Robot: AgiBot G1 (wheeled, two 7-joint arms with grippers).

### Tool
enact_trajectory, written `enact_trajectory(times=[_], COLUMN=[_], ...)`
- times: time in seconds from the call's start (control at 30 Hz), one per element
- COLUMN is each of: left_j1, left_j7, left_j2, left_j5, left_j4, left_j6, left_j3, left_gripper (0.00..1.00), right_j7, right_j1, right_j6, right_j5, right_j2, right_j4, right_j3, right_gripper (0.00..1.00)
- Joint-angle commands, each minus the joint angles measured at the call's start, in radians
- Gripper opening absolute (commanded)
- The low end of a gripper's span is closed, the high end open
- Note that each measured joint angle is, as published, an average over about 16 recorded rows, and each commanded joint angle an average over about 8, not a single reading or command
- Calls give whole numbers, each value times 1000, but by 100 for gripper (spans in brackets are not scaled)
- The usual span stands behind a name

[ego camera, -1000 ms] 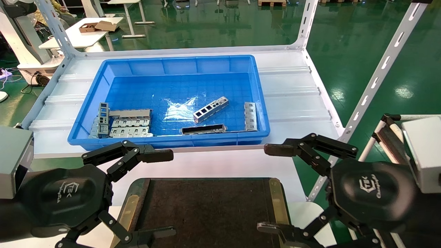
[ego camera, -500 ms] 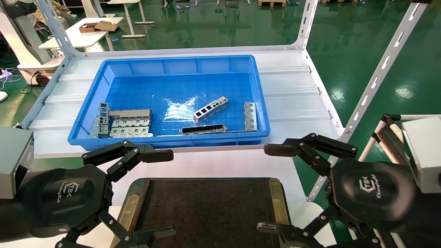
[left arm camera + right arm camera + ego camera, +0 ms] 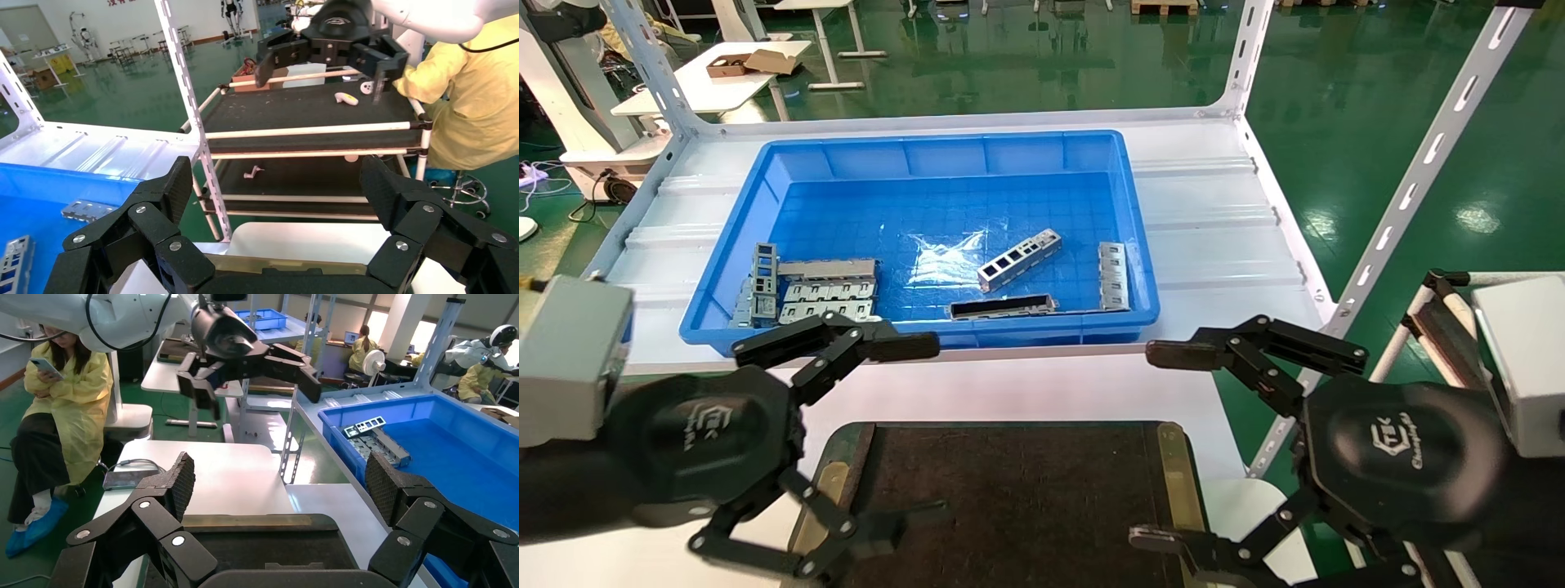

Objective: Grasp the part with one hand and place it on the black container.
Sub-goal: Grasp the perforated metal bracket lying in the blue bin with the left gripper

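I will next move my left gripper to the middle (image 3: 1020, 260) of the slanted silver-grey part with windows in the blue bin and close it there.
The part (image 3: 1019, 260), a slim silver-grey bar with a row of rectangular windows, lies slanted on the floor of the blue bin (image 3: 928, 151), right of its middle. Its end shows in the left wrist view (image 3: 15, 263). The black container (image 3: 1009, 490) lies in front of the bin, with brass side strips. My left gripper (image 3: 932, 431) is open and empty over the tray's left edge, its upper finger near the bin's front wall; its own view shows it too (image 3: 275, 184). My right gripper (image 3: 1156, 447) is open and empty at the tray's right edge, as in its own view (image 3: 278, 478).
In the bin lie a cluster of wider grey plates (image 3: 813, 290) at the front left, a long metal shell with a dark face (image 3: 1001, 307) at the front wall, and a tabbed plate (image 3: 1113, 276) at the right wall. A slotted rack post (image 3: 1410, 188) rises on the right.
My left gripper has moved forward and slightly right, closer to the bin's front wall. The right arm and the parts have not moved.
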Motion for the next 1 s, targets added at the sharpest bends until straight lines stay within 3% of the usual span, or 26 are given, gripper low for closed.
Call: enact_trajectory(times=[0.03,0.4,0.67,1.0], left_j1=[-12,-208,-353,-485], left_j7=[2,18,137,309], left_j2=[11,179,317,495], left_j5=[10,167,312,399], left_j4=[5,241,516,871], left_j6=[-6,-64,-115,-254], left_j3=[4,93,159,192], left_gripper=[100,100,100,100], right_j7=[0,-1,-1,-1], right_j1=[0,0,0,1], right_j6=[0,0,1,1], right_j5=[0,1,1,2], right_j2=[0,0,1,1], right_j4=[0,0,0,0], right_j3=[0,-1,-2,-2], right_gripper=[100,100,100,100])
